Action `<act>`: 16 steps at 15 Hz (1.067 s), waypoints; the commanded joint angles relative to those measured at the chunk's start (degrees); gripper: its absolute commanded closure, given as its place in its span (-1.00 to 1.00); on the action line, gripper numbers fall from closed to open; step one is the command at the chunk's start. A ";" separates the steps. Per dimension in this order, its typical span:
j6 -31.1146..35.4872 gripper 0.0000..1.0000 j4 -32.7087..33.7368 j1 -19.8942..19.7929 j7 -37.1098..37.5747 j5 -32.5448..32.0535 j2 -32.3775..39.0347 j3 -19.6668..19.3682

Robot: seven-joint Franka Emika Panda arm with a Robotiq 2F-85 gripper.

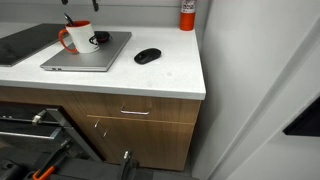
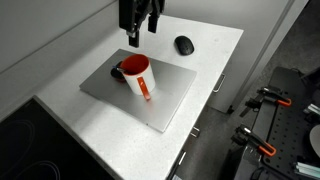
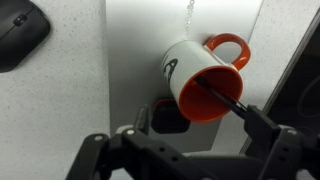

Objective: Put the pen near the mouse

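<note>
The pen's upper end [image 1: 67, 17] [image 3: 240, 108] sticks out above the red-and-white mug's rim, and my gripper will close on it next.
The pen [image 3: 222, 97] is a thin dark stick standing slanted inside the red-and-white mug [image 3: 200, 75], which sits on the closed laptop [image 2: 155, 100]. Its upper end reaches up to one finger of my gripper [image 3: 200, 118]. The gripper is open, its fingers spread on either side of the mug's mouth, just above it; it also shows in an exterior view [image 2: 141, 33]. The black oval mouse [image 3: 20, 35] lies on the white counter beside the laptop, seen in both exterior views [image 1: 147, 56] [image 2: 184, 45]. The mug also shows in both exterior views [image 1: 76, 38] [image 2: 137, 74].
A small rounded black object [image 1: 99, 39] lies on the laptop [image 1: 90, 52] next to the mug. A red fire extinguisher [image 1: 187, 14] stands at the back corner of the counter. A black cooktop [image 1: 20, 42] borders the laptop. The counter edge [image 1: 170, 92] is near the mouse.
</note>
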 commanded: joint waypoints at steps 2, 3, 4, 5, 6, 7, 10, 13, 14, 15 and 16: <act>1.26 -1.00 -0.08 0.85 -2.76 1.52 0.49 0.10; 1.71 -1.00 -0.21 1.17 -3.67 2.04 0.33 0.33; 2.13 -1.00 -0.19 1.48 -4.85 2.54 0.36 0.50; 2.27 -1.00 0.04 1.88 -6.18 3.23 0.56 0.70; 2.71 -1.00 0.11 2.29 -7.46 3.64 0.72 0.94; 3.20 -1.00 0.12 2.62 -8.76 4.10 0.84 1.10; 4.62 -1.00 0.44 3.58 -13.61 7.02 1.66 1.12; 3.78 -1.00 1.92 4.05 -20.65 13.28 3.67 0.88; 3.00 -1.00 2.46 4.02 -23.43 15.74 4.37 0.86; 2.45 -1.00 2.96 3.86 -25.88 18.04 5.15 0.99; 2.57 -1.00 3.30 3.59 -27.86 19.75 5.95 1.24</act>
